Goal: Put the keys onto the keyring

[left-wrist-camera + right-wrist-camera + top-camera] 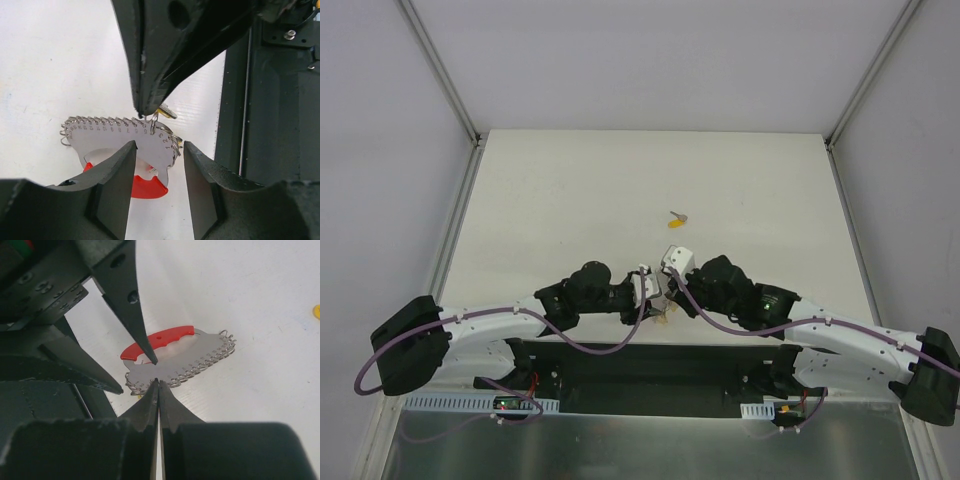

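My left fingers are at the plate's end, short of the ring in my right gripper, so they should move in and take that ring (153, 125).
The keyring (115, 137) is a grey metal plate edged with small wire rings, with a red curved loop (147, 190); it lies on the white table and also shows in the right wrist view (185, 355). My left gripper (159, 150) is open, its jaws standing either side of the plate's end. My right gripper (157, 382) is shut on a small ring at the plate's edge. A yellow-headed key (167, 111) shows just behind the right fingertips (147, 110). A second key (677, 217) lies loose farther out. Both grippers meet near the front edge, left gripper (646, 296) and right gripper (666, 296).
The black base plate (280, 125) runs along the near table edge right beside the keyring. White walls with metal rails (450, 210) enclose the table on the left, right and far sides. The loose key's yellow head shows at the right wrist view's edge (317, 311).
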